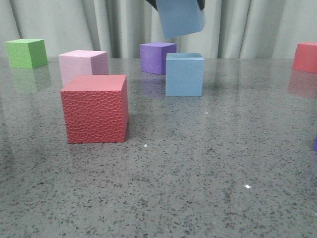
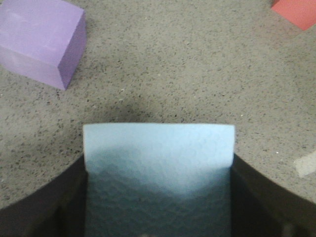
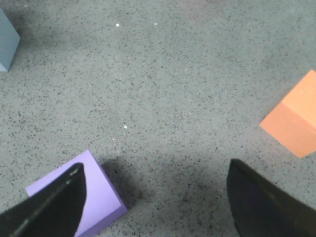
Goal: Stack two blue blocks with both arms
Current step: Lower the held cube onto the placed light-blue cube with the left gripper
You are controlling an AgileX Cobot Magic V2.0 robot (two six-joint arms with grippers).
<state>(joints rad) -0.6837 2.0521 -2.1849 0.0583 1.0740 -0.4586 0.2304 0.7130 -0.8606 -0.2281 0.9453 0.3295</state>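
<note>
The robot's left gripper will release the raised blue block on top of the second blue block (image 1: 186, 57), before the purple cube.
One pale blue block (image 1: 181, 17) hangs tilted in the air at the top of the front view. It is above the second blue block (image 1: 184, 74) and a little to its left. That second block rests on the table. In the left wrist view my left gripper (image 2: 158, 197) is shut on the lifted block (image 2: 158, 153), with a dark finger (image 2: 44, 212) pressed on each side. My right gripper (image 3: 155, 197) is open over bare table with nothing between its fingers (image 3: 54, 207). A grey-blue cube corner (image 3: 6, 44) shows at the edge of the right wrist view.
A large red cube (image 1: 95, 109) stands at front left, with a pink cube (image 1: 81, 64) and a green cube (image 1: 26, 53) behind it. A purple cube (image 1: 157, 57) sits behind the resting blue block and a red one (image 1: 305, 57) at far right. Another purple cube (image 3: 101, 197) lies beside my right gripper's left finger, with an orange cube (image 3: 296, 118) nearby.
</note>
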